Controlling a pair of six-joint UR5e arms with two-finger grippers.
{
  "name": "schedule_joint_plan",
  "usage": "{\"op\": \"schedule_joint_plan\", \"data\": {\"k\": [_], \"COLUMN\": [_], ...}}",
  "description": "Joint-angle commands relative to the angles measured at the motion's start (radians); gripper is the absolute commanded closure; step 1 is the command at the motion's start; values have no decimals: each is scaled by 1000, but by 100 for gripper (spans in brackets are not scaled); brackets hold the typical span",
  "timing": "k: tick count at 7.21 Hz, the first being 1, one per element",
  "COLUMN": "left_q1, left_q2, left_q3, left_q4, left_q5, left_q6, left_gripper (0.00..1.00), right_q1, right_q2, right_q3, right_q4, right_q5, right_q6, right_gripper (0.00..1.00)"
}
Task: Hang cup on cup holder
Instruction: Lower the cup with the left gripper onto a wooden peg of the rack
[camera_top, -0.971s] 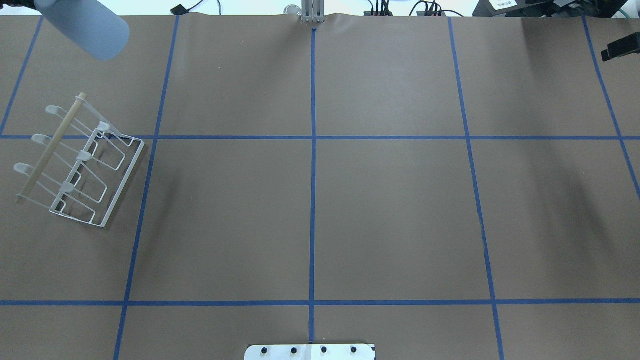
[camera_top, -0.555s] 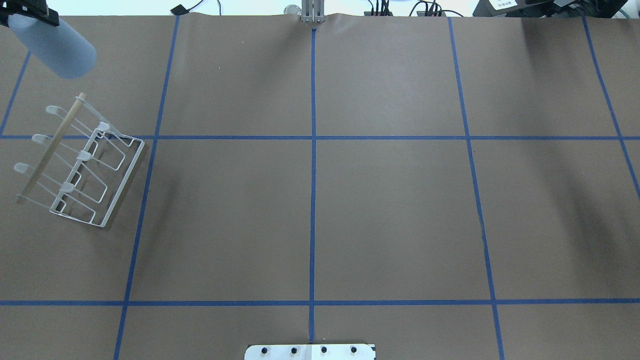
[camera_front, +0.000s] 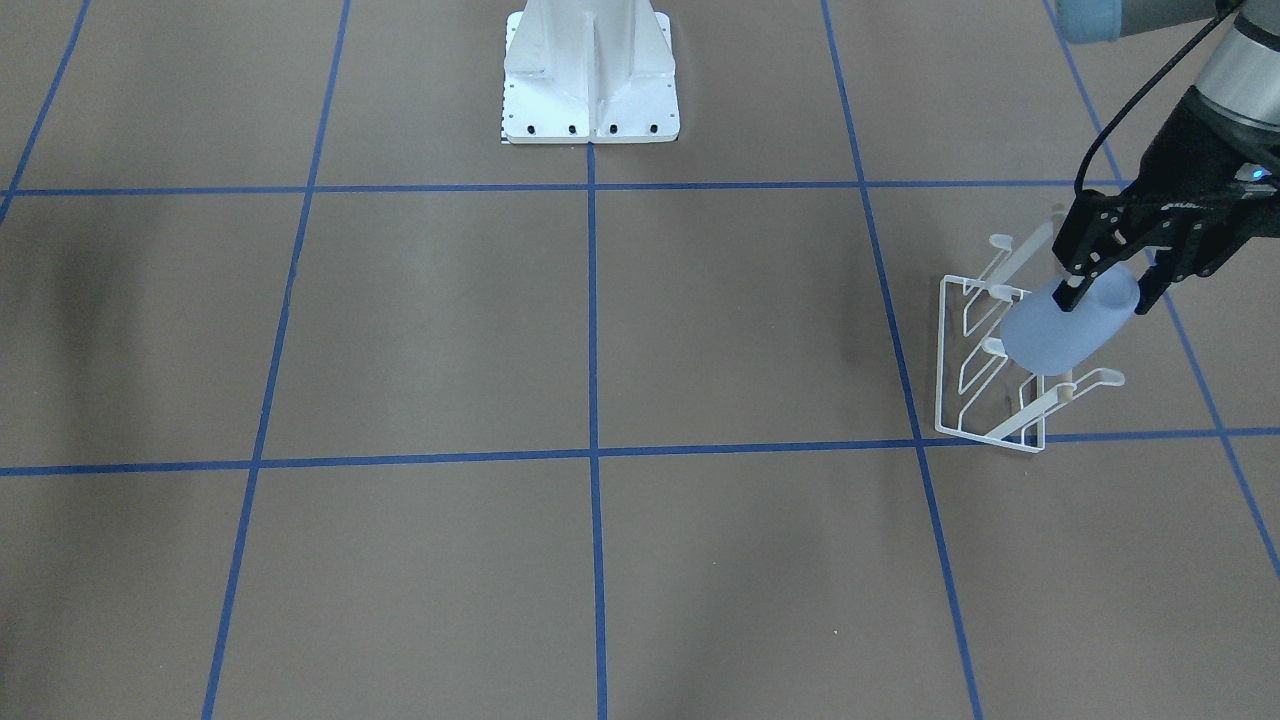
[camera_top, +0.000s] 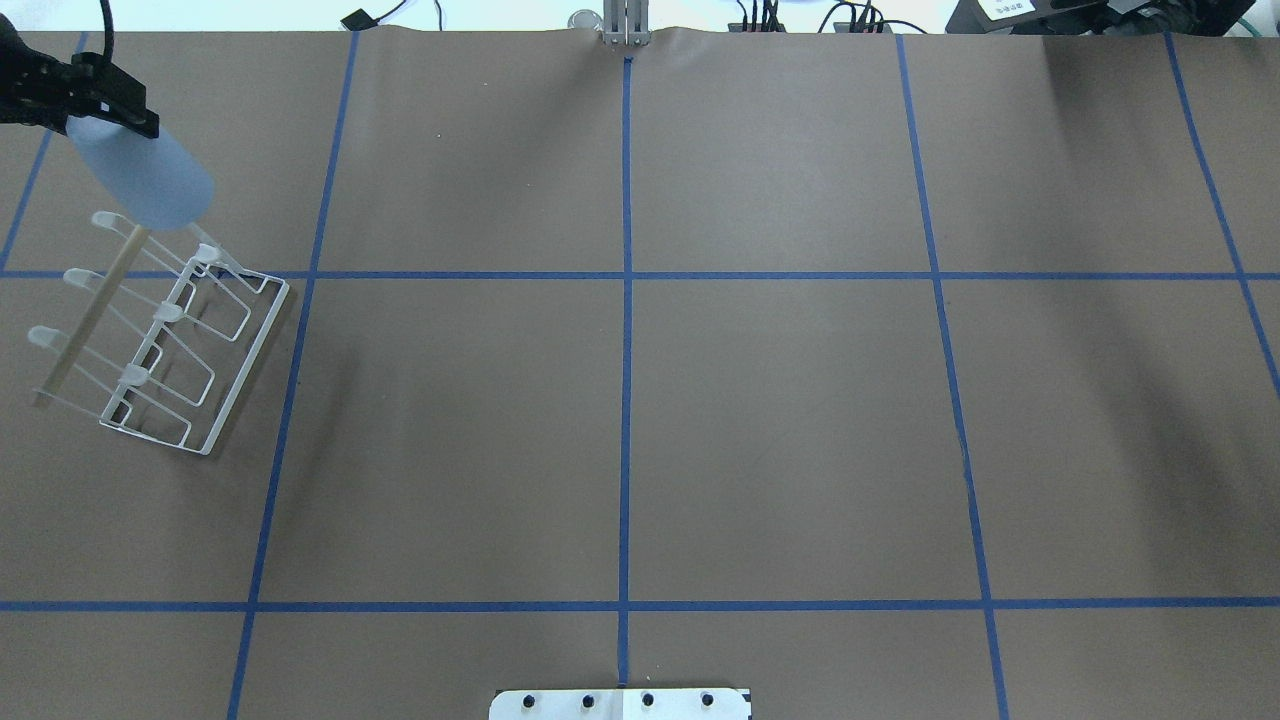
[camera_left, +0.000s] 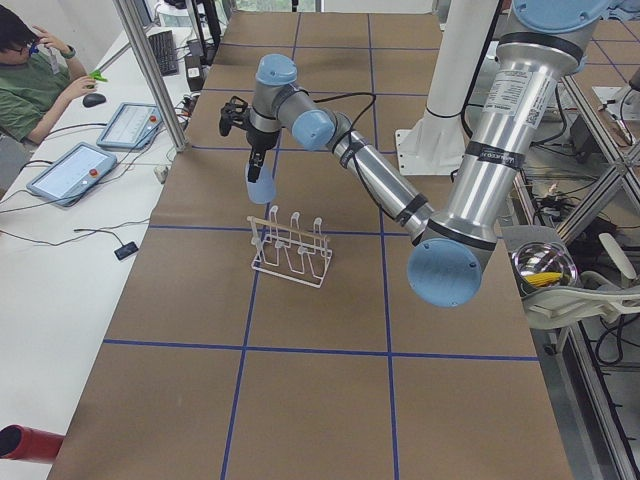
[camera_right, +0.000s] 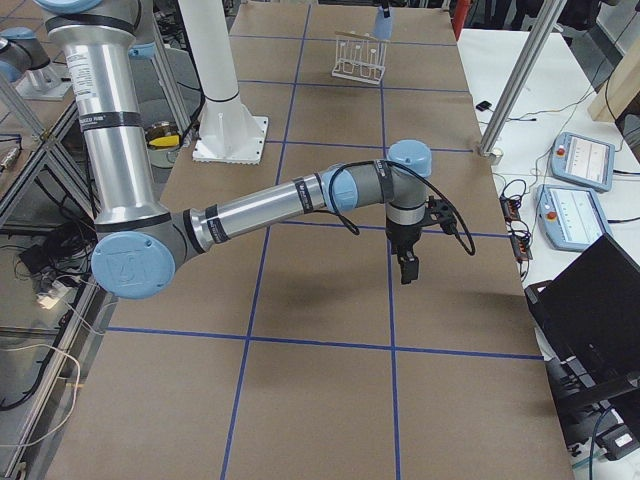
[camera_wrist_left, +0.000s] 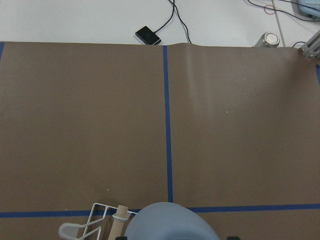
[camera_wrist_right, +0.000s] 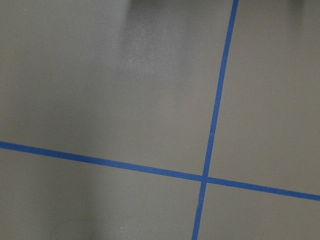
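My left gripper is going to let go of the pale blue cup on the cup holder's far hook (camera_front: 978, 364), the one facing the middle of the table. The cup is tilted just above the holder's far end.
My left gripper (camera_front: 1108, 297) is shut on the pale blue cup (camera_front: 1060, 335) and holds it tilted, its open end low, just above the far end of the white wire cup holder (camera_front: 975, 385). In the overhead view the cup (camera_top: 145, 185) covers the top of the holder's wooden dowel (camera_top: 90, 310), and the left gripper (camera_top: 105, 120) is at the left edge. The left wrist view shows the cup (camera_wrist_left: 172, 224) beside the holder's end (camera_wrist_left: 97, 225). My right gripper (camera_right: 408, 268) shows only in the exterior right view, above bare table; I cannot tell whether it is open or shut.
The holder (camera_top: 170, 340) stands at the table's left side on brown paper with blue tape lines. The white robot base (camera_front: 590, 80) is at the middle of the near edge. Cables and a small black box (camera_wrist_left: 148, 35) lie beyond the far edge.
My left gripper has carried the cup from the far left corner toward the robot and down, so it now hangs over the holder's far end. The right gripper has left the overhead view.
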Motion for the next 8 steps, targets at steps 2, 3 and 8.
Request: {"op": "schedule_joint_plan", "data": {"k": [2,3,8], "left_q1": [44,49,104], "left_q2": [8,8,6], "left_q3": [17,32,107], "left_q4": [-1,-4,-43], "left_q5": [2,14,34], "left_q6": [1,1,-1], "left_gripper": [100,100,100], "right_q1": [0,0,0], "right_q2": [-1,-1,-4], "right_q3": [-8,-8,-16], "right_q4": [-11,-14,-14], "right_q5": [106,107,107], "right_q6": [11,11,13], "right_gripper": [0,0,0]}}
